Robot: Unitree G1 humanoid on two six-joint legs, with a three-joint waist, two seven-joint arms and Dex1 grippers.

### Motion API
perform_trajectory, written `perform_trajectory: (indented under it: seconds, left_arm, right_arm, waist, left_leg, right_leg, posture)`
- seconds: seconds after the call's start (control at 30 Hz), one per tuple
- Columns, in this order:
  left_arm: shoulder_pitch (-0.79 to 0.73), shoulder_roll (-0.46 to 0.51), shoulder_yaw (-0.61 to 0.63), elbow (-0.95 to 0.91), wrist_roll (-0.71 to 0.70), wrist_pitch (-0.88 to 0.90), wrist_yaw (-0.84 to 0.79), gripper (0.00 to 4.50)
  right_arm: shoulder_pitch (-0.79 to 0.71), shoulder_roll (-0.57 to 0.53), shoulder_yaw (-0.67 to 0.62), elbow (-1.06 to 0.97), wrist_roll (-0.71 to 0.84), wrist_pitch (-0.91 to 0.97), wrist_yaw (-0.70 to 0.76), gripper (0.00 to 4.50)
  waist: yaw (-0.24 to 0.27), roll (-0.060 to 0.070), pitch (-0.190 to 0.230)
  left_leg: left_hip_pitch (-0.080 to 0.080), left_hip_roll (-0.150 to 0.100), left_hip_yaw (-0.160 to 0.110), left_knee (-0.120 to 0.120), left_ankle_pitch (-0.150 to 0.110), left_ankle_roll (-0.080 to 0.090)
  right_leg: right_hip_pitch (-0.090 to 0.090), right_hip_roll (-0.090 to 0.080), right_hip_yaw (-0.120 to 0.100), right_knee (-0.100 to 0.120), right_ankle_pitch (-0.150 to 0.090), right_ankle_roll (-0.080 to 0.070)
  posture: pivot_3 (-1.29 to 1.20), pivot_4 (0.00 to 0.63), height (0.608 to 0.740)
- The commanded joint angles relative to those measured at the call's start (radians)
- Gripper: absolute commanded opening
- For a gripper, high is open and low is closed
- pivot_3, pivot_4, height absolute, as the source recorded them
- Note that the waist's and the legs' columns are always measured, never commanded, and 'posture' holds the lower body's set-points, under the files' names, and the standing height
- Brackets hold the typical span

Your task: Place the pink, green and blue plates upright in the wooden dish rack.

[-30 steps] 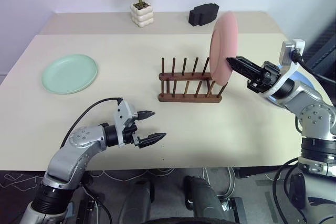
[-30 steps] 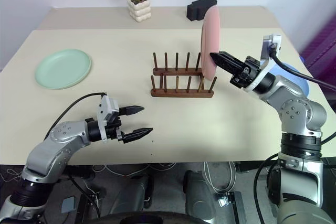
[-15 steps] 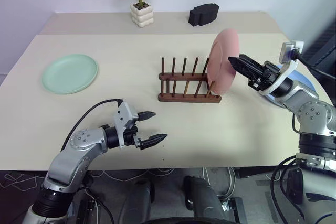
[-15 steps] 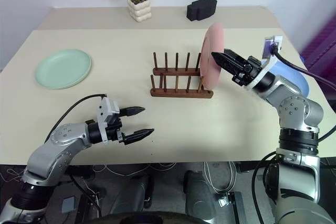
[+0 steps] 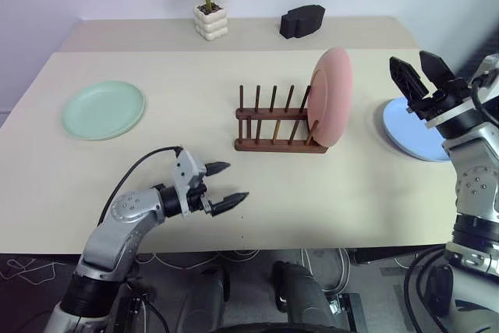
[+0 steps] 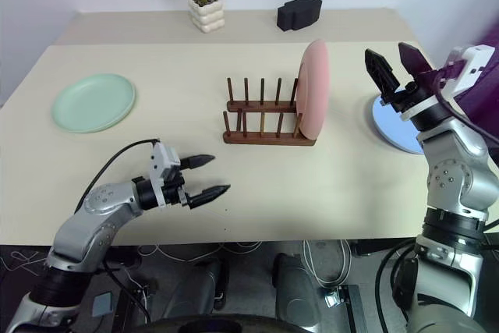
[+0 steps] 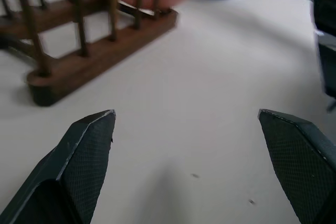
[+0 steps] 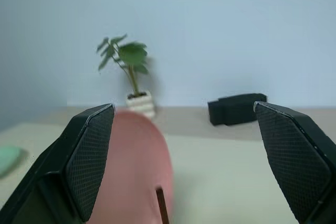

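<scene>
Next, I move my left gripper to close on the green plate's near-side rim point(image 5: 81, 136), closest to my arms.
The pink plate point(image 5: 331, 97) stands upright in the right end slot of the wooden dish rack point(image 5: 273, 144), leaning on its pegs. My right gripper point(image 5: 411, 58) is open and empty, raised to the right of the pink plate and clear of it. Below and behind that gripper the blue plate point(image 5: 409, 134) lies flat on the table. At the far left the green plate point(image 5: 104, 109) lies flat. My left gripper point(image 5: 234, 181) is open and empty, low over the table in front of the rack point(image 7: 100, 51).
A potted plant point(image 5: 209, 13) and a black box point(image 5: 302, 19) sit at the back of the table. The other rack slots, left of the pink plate, hold nothing. The table's front edge point(image 5: 312, 246) runs just beneath my left arm.
My right gripper opened, let go of the pink plate and drew back to the right and up. The plate settled lower into the rack. My left gripper barely moved.
</scene>
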Motion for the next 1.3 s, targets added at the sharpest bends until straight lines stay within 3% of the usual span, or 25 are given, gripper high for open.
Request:
perform_trajectory:
  seconds: [0.03,0.13,0.27,0.37,0.5,0.67,0.9,1.07,1.17,1.3]
  left_arm:
    - [-0.059,-0.002,0.155,0.063,-0.036,-0.021,0.077,4.5]
    - [-0.099,0.0,0.231,0.121,-0.037,-0.025,0.127,4.5]
    - [-0.232,0.005,0.393,0.254,0.015,-0.048,0.357,4.5]
    - [-0.313,0.004,0.453,0.332,0.085,-0.022,0.565,4.5]
    - [-0.398,-0.021,0.578,0.381,0.046,0.047,0.76,4.5]
    - [-0.452,0.007,0.656,0.434,0.088,0.215,0.986,4.5]
    - [-0.5,0.028,0.663,0.54,0.087,0.368,1.049,4.5]
    - [-0.567,0.036,0.682,0.693,0.069,0.348,1.028,4.5]
    - [-0.596,0.035,0.709,0.782,0.062,0.316,1.049,3.61]
    - [-0.607,0.014,0.727,0.814,0.041,0.283,1.057,1.57]
  right_arm:
    - [0.02,-0.078,0.039,-0.155,-0.042,-0.037,0.069,4.32]
    - [0.031,-0.118,0.084,-0.232,-0.058,-0.036,0.112,4.32]
    - [-0.032,-0.154,0.299,-0.36,-0.125,-0.007,0.187,4.32]
    - [-0.088,-0.121,0.441,-0.363,-0.225,-0.032,0.19,4.32]
    - [-0.155,-0.051,0.579,-0.314,-0.349,-0.081,0.179,4.32]
    - [-0.155,0.03,0.678,-0.273,-0.423,-0.131,0.196,4.32]
    - [-0.141,0.068,0.715,-0.244,-0.483,-0.173,0.207,4.32]
    - [-0.124,0.089,0.73,-0.254,-0.505,-0.177,0.209,4.32]
    - [-0.11,0.097,0.728,-0.262,-0.513,-0.171,0.204,4.38]
    - [-0.094,0.101,0.723,-0.27,-0.521,-0.162,0.195,4.38]
  waist:
    - [-0.003,0.0,0.0]
    - [-0.005,0.0,0.0]
    - [-0.002,0.0,0.0]
    - [0.0,-0.001,0.0]
    - [0.002,-0.002,0.0]
    - [0.001,-0.004,0.0]
    - [0.002,-0.005,-0.001]
    - [0.001,-0.005,-0.001]
    - [0.001,-0.005,-0.001]
    - [-0.001,-0.005,-0.001]
  left_leg:
    - [0.0,0.0,0.0,0.0,0.0,0.0]
    - [0.001,0.0,0.0,0.0,0.0,0.0]
    - [0.001,0.0,0.0,0.0,0.0,0.0]
    - [0.001,0.0,-0.001,0.0,0.0,0.0]
    - [0.0,-0.001,-0.001,0.0,0.0,0.0]
    - [-0.001,-0.002,-0.003,0.0,0.0,0.0]
    - [-0.001,-0.003,-0.003,0.0,0.0,-0.001]
    - [-0.001,-0.003,-0.003,0.0,0.001,-0.002]
    - [-0.001,-0.003,-0.003,0.0,0.001,-0.002]
    - [0.0,-0.002,-0.003,0.0,0.001,-0.002]
  right_leg:
    - [0.0,0.0,0.0,0.0,0.0,0.0]
    - [0.0,0.001,0.0,0.0,0.0,0.001]
    - [0.0,0.001,0.0,0.0,-0.001,0.002]
    - [0.001,0.001,-0.001,0.0,0.0,0.006]
    - [0.0,-0.001,0.0,0.0,0.002,0.006]
    - [0.0,-0.001,-0.001,0.0,0.002,0.006]
    - [0.0,0.0,-0.001,0.0,0.003,0.006]
    - [0.0,0.0,-0.001,0.001,0.003,0.006]
    - [0.0,0.0,-0.001,0.001,0.003,0.006]
    - [-0.001,-0.001,-0.001,0.001,0.003,0.006]
  posture:
    - [0.0,0.15,0.739]
    - [0.0,0.15,0.739]
    - [0.0,0.15,0.739]
    - [0.0,0.15,0.739]
    - [0.0,0.15,0.739]
    - [0.0,0.15,0.739]
    - [0.0,0.15,0.739]
    - [0.0,0.15,0.739]
    - [0.0,0.15,0.739]
    - [0.0,0.15,0.739]
